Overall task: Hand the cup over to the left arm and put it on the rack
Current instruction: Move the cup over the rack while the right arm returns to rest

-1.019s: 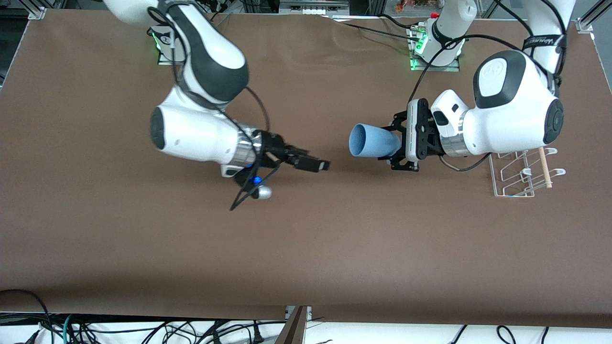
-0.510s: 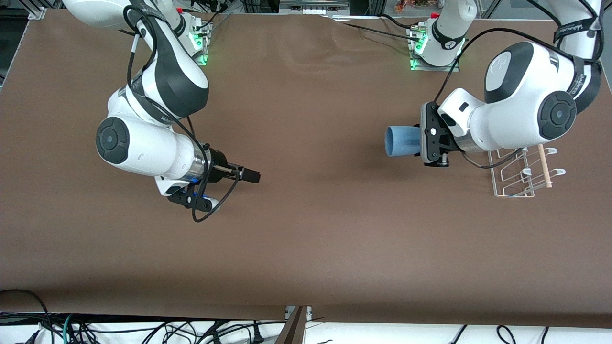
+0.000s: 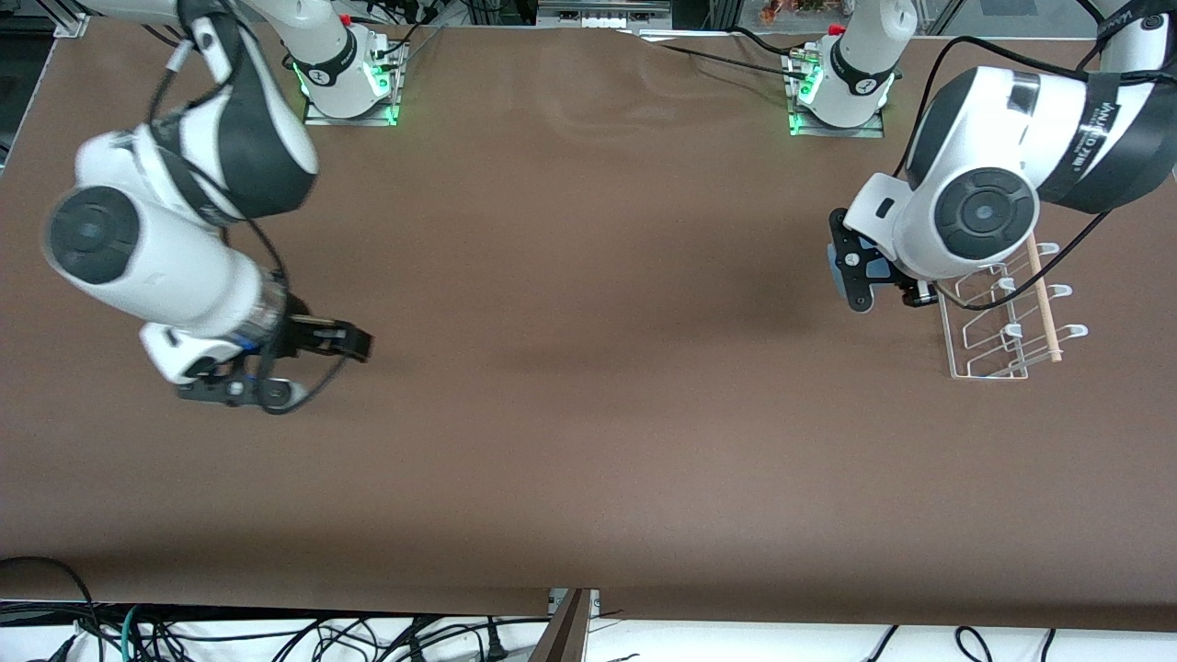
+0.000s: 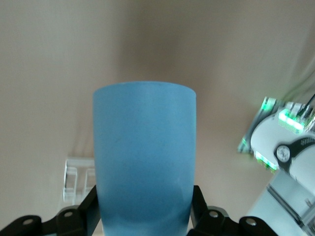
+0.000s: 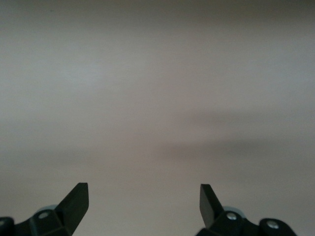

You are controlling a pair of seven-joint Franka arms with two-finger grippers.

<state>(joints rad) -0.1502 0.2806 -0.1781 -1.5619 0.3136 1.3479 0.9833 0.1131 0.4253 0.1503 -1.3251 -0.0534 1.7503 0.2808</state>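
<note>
The light-blue cup will leave my left gripper on the end of the rack (image 3: 985,282) nearest the arm bases.
The light-blue cup (image 4: 144,157) is held between the black fingers (image 4: 90,202) of my left gripper (image 4: 144,212). In the front view only a sliver of the cup (image 3: 879,269) shows under the left gripper (image 3: 853,272), which hangs over the table just beside the rack (image 3: 1002,326), toward the right arm's end of it. The white wire rack with white-tipped pegs and a wooden dowel (image 3: 1043,299) stands at the left arm's end of the table; part of it also shows in the left wrist view (image 4: 76,179). My right gripper (image 3: 354,343) is open and empty (image 5: 142,195), high over bare table at the right arm's end.
The brown table cloth (image 3: 588,368) spreads between the two arms. The arm bases with green lights (image 3: 349,83) (image 3: 832,92) stand along the table edge farthest from the front camera. Cables hang below the edge nearest that camera.
My left arm has swung the cup toward the rack and turned it, so the wrist now covers most of it. My right arm has drawn back toward its own end, empty.
</note>
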